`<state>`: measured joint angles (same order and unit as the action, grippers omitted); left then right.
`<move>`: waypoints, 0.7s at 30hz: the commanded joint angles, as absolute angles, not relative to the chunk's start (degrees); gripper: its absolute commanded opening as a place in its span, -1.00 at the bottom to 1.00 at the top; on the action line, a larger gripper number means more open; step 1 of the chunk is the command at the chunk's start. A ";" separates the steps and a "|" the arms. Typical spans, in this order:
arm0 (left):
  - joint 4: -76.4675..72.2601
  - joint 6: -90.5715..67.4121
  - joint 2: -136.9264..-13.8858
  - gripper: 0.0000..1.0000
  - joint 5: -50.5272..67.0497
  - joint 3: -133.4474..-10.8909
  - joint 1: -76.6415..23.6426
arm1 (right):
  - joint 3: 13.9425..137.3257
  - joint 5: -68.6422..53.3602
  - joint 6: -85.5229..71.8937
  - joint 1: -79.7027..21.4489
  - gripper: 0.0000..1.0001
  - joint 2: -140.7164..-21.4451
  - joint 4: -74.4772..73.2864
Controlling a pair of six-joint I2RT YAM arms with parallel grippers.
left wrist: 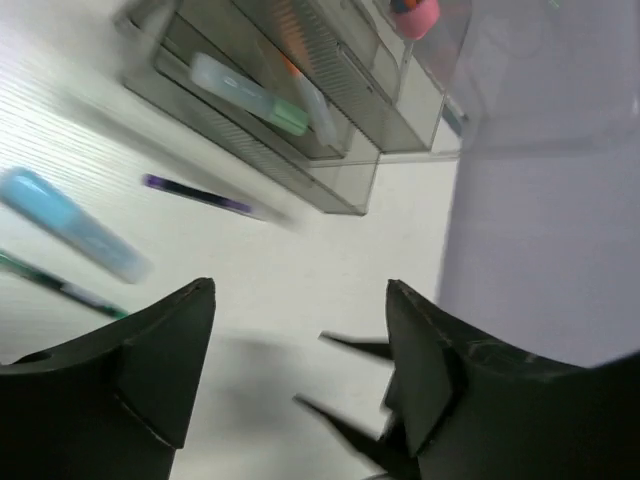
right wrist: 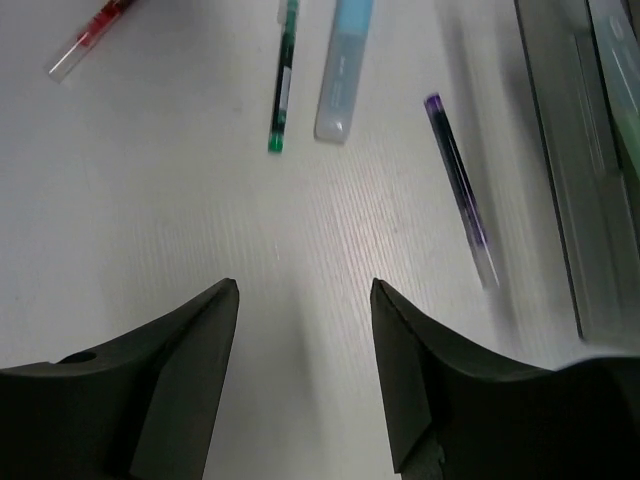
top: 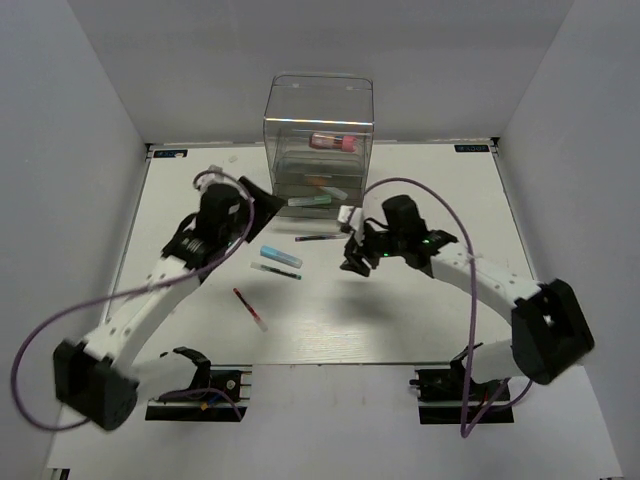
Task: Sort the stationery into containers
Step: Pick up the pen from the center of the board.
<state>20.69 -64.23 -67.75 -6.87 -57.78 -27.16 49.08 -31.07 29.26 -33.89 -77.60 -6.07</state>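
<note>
Next, I move my right gripper to the light blue marker beside the thin green pen and close it on the marker's pale body (top: 290, 261) (right wrist: 342, 90).
The clear box (top: 318, 110) of grey drawers stands at the back centre. A pink tube (top: 333, 141) lies in its top drawer, an orange-grey marker (top: 322, 184) lower down, and a pale green marker (top: 313, 200) in the pulled-out bottom drawer. On the table lie a light blue marker (top: 281, 257), a thin green pen (top: 275, 271), a thin purple pen (top: 320, 238) and a red-white pen (top: 250, 309). My left gripper (top: 260, 196) is open and empty, left of the drawers. My right gripper (top: 355, 262) is open and empty, right of the pens.
White walls close in the table (top: 420, 310) on three sides. In the left wrist view the open drawer (left wrist: 330, 190) lies ahead of the gripper (left wrist: 300, 290). In the right wrist view the purple pen (right wrist: 460, 185) lies beside the drawer front (right wrist: 570, 200), ahead of the gripper (right wrist: 304, 290).
</note>
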 commanded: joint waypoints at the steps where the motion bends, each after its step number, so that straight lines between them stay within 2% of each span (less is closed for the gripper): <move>1: 23.10 -41.94 -53.84 0.68 -12.03 -50.65 -26.72 | 57.29 -29.74 31.91 -40.13 0.23 -84.27 -8.52; 6: 31.98 -31.48 -44.83 0.83 -19.85 -48.52 -26.72 | 71.53 -22.77 29.18 -44.82 0.30 -96.38 -11.06; 13: 35.24 -30.77 -36.41 0.86 -23.47 -40.45 -26.72 | 88.30 -15.83 25.23 -49.30 0.33 -113.79 -16.87; 21: 33.13 -29.62 -32.34 0.86 -23.55 -39.55 -26.72 | 98.34 -10.73 21.54 -50.71 0.33 -123.04 -19.95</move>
